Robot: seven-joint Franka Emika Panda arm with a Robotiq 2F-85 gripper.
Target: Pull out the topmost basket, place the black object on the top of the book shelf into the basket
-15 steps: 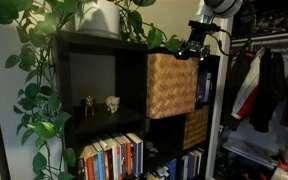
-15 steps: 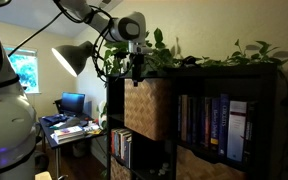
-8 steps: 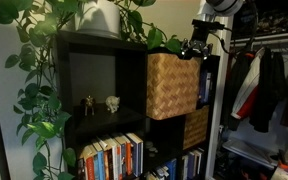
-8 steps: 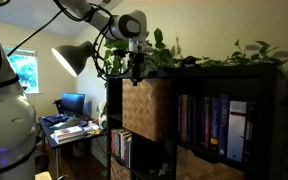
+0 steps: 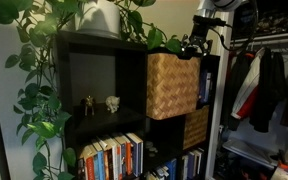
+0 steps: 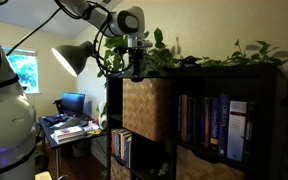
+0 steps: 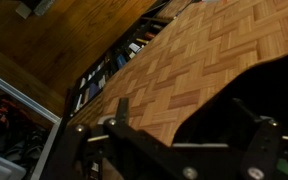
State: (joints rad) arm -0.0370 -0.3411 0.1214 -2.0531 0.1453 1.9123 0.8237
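Observation:
I need to next close my gripper on the black object [image 5: 187, 47] that lies beside the plant's leaves on the top of the book shelf, just above the topmost basket.
The topmost basket [image 5: 172, 85] [image 6: 147, 108], tan woven wicker, sticks out of the front of the black book shelf [image 5: 94, 70] [image 6: 274, 110] in its upper middle cube. My gripper [image 5: 191, 46] [image 6: 136, 67] hangs just above the basket's front top edge, open and holding nothing. In the wrist view the gripper [image 7: 189, 135] looks down over the checkered weave [image 7: 184, 60], with one finger [image 7: 123, 110] on each side and a dark space between. The black object cannot be made out among the leaves on the shelf top.
A trailing plant [image 5: 44, 60] [image 6: 224, 55] covers the shelf top and hangs down its side. A darker wicker basket [image 5: 196, 127] sits one cube lower. Books [image 5: 112, 155] [image 6: 212, 122] fill other cubes. Small figurines [image 5: 101, 103] stand in the open cube. A lamp [image 6: 74, 58] and clothes [image 5: 264, 90] stand nearby.
The gripper has risen a little above the basket's edge, still open. The basket has not moved.

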